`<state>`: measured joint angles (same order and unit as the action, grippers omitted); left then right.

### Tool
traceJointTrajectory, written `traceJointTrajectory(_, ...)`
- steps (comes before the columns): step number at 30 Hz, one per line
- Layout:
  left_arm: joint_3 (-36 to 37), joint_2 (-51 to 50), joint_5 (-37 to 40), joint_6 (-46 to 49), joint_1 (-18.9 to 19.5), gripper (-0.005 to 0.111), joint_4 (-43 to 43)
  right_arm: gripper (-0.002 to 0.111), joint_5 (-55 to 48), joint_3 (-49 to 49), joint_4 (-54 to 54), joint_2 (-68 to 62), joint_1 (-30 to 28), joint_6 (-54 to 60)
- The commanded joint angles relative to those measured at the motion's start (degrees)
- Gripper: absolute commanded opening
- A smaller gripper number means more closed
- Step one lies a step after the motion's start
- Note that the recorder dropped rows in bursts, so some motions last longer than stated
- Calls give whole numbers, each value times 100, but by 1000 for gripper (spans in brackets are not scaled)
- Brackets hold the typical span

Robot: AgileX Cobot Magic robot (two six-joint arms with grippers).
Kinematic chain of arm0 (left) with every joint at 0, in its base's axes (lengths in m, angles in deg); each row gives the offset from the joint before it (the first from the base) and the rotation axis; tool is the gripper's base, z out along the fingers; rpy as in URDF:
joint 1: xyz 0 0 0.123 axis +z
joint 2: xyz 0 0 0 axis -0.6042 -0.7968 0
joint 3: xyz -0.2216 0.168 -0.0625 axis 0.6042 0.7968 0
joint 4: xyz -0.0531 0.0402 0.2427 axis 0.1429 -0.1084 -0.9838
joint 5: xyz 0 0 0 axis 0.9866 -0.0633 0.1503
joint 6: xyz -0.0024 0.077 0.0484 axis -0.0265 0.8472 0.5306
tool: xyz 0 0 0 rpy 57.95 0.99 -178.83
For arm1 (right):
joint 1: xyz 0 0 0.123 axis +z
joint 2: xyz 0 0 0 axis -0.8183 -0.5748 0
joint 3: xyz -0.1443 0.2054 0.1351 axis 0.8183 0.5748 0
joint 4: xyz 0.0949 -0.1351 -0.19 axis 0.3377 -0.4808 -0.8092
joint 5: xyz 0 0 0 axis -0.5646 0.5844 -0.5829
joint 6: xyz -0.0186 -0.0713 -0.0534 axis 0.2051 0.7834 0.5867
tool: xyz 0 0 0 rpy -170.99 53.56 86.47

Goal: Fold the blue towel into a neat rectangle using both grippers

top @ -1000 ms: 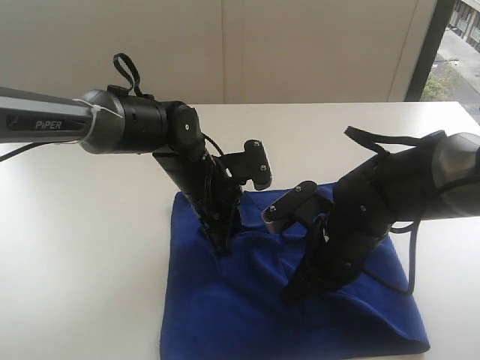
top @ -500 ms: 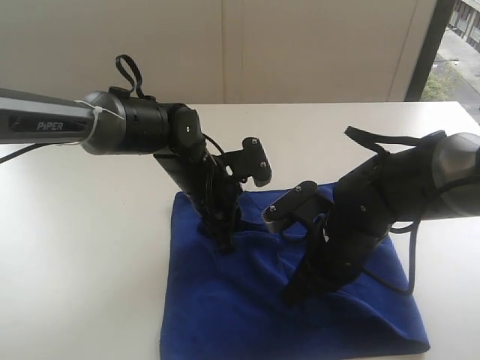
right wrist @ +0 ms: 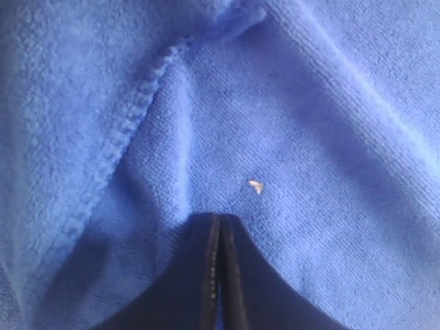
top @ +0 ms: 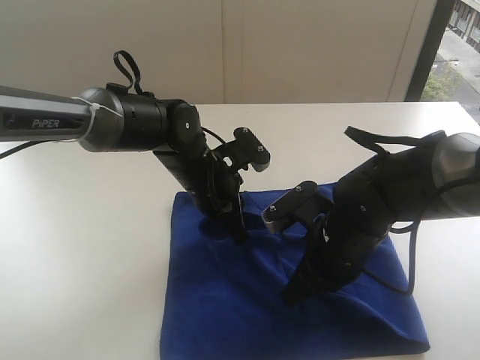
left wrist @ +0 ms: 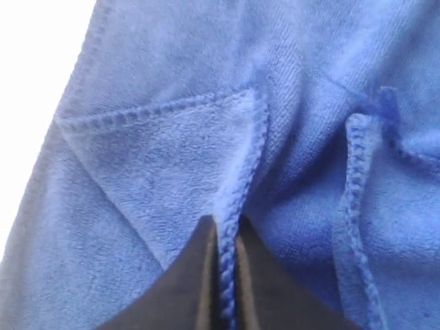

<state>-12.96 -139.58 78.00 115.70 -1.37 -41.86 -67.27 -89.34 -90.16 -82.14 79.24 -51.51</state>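
Observation:
The towel's corner is folded inward and my left gripper is midway along the towel's hem, so I will grip nearer the corner's tip (left wrist: 254, 97) and pull it out flat.
The blue towel (top: 247, 307) lies rumpled on the white table, with a folded-over corner (left wrist: 165, 158) showing its stitched edge. My left gripper (top: 238, 231) reaches down at the towel's far middle part. In the left wrist view this left gripper (left wrist: 225, 221) is shut on the stitched hem (left wrist: 240, 185) of that corner, and the hem runs up between the jaws. My right gripper (top: 289, 295) points down onto the towel's middle. In the right wrist view the right gripper (right wrist: 220, 216) is shut, tips against the towel (right wrist: 330, 137), with no cloth seen between them.
The white table (top: 90, 247) stretches bare to the left and behind the towel. A pale wall stands at the back and a dark window frame (top: 424, 45) at the far right. A tiny pale speck (right wrist: 255, 185) sits on the cloth near the right gripper's tips.
The left gripper's jaws have closed onto the towel's hem, and its tip has shifted a little to the right. The right arm has not moved.

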Motion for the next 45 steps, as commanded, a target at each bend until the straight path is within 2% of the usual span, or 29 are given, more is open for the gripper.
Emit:
traceJointTrajectory(1, -14, 235, 35, -57, 89, 8, 11, 0, 68, 35, 29, -92, -36, -3)
traceJointTrajectory(4, -14, 251, 215, -57, 129, 10, 11, 0, 68, 35, 29, -92, -36, -3)
traceJointTrajectory(6, -14, 251, 360, -57, 129, 16, 11, 0, 58, 35, 29, -92, -36, -3)
traceJointTrajectory(11, -14, 251, 332, -73, 129, 41, 11, 0, 38, 35, 29, -92, -36, -3)
traceJointTrajectory(14, -14, 251, 53, -73, 129, 48, 58, 0, 38, 35, 29, -92, -36, -3)
traceJointTrajectory(17, -14, 201, -377, 23, 59, 48, 88, 0, 38, 35, 29, -92, -36, -3)
traceJointTrajectory(22, -14, 4, -432, 283, 17, 47, 106, 0, 22, 35, 29, -92, -36, -3)
traceJointTrajectory(28, -14, 4, -514, 248, -6, 33, 119, 0, 23, 35, 29, -92, -36, 8)
traceJointTrajectory(36, -14, 113, -563, 659, -208, 42, 130, 0, 67, 35, 29, -92, -36, 8)
traceJointTrajectory(45, -14, 0, -649, 659, -214, 35, -148, 0, 56, 35, 29, -92, -36, 8)
